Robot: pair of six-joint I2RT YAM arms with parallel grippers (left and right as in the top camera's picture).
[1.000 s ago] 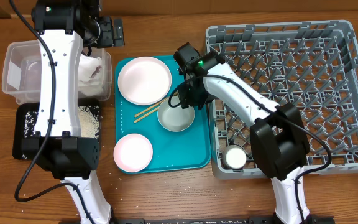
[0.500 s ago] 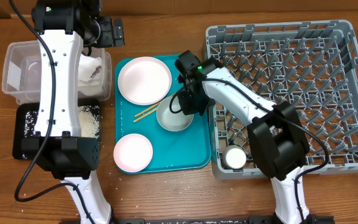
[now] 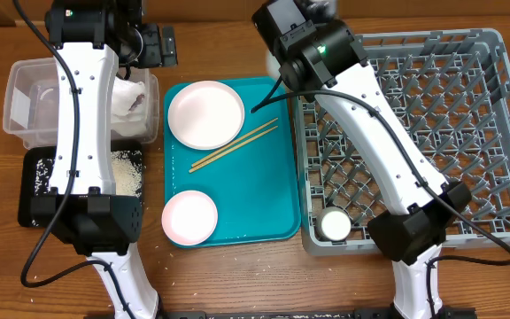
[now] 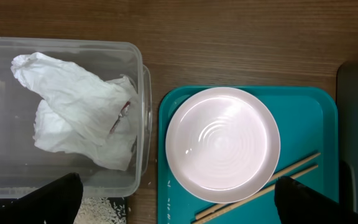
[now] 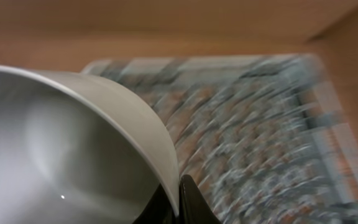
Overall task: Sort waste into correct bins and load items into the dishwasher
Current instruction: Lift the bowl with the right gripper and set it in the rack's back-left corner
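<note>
Next, I release the grey-white bowl from my right gripper in the grey dish rack's back corner (image 3: 322, 58), the one closest to the teal tray.
My right gripper (image 5: 179, 200) is shut on the rim of a grey-white bowl (image 5: 61, 143) and holds it in the air over the grey dish rack (image 5: 260, 124), which is blurred. In the overhead view this gripper (image 3: 317, 11) is a blur at the top edge, by the rack's (image 3: 414, 133) back left corner. My left gripper (image 4: 182, 200) is open and empty above a pink-white plate (image 4: 222, 144) and the clear tub (image 4: 138, 112). A stained napkin (image 4: 73, 106) lies in the tub. Chopsticks (image 3: 235, 146) and two plates (image 3: 205, 114) (image 3: 189, 217) lie on the teal tray (image 3: 264, 195).
A white cup (image 3: 334, 224) stands in the rack's front left corner. A black tray (image 3: 34, 190) with rice grains (image 3: 127, 173) sits in front of the clear tub (image 3: 25, 93). My left arm (image 3: 82, 115) stretches over both bins.
My right gripper has lifted the bowl off the teal tray, up and back toward the rack. The chopsticks now lie fully uncovered. The left arm has not moved.
</note>
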